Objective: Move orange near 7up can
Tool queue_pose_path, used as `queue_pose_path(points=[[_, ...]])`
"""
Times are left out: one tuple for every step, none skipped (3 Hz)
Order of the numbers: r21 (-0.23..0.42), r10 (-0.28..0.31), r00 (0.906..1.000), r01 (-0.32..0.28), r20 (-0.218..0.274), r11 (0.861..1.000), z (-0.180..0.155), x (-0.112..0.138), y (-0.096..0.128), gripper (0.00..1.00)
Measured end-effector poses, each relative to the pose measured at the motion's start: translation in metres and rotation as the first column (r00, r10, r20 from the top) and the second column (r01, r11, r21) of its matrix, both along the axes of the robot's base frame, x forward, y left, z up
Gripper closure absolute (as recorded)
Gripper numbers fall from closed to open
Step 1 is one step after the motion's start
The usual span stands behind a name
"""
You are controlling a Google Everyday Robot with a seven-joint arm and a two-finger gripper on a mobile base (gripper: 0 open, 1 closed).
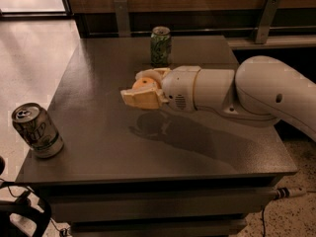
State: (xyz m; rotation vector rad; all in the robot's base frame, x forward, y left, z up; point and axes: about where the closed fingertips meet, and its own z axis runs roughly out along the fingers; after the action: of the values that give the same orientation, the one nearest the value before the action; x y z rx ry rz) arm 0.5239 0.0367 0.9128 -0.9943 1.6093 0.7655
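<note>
I will let go of the orange on the dark table just inward of the 7up can (99,125), a small gap away from it.
My gripper (140,89) hangs above the middle of the dark table (98,147), reaching in from the right. Its cream fingers (138,98) are shut on the orange (144,84), which shows between them, lifted off the table. The 7up can (37,130), dark grey with silvery patches, stands near the table's front left corner, well to the left of and nearer than the gripper.
A darker green can (160,46) stands at the back of the table, just behind the gripper. The white arm (256,95) spans the table's right side. A wood-panelled wall with metal brackets runs behind. Tiled floor lies to the left.
</note>
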Motion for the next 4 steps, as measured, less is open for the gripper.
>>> queue_pose_path(points=[[-0.006,0.01,0.9998,-0.01,-0.017,1.0,-0.009,-0.001,0.011,1.0],[-0.014,0.017,0.9993,-0.018,-0.034,1.0,-0.02,-0.01,0.026,1.0],[-0.014,0.058,0.9975,-0.058,-0.042,0.998,-0.027,-0.026,0.046,1.0],[0.014,0.132,0.99,-0.131,-0.05,0.991,-0.036,-0.042,0.069,1.0]])
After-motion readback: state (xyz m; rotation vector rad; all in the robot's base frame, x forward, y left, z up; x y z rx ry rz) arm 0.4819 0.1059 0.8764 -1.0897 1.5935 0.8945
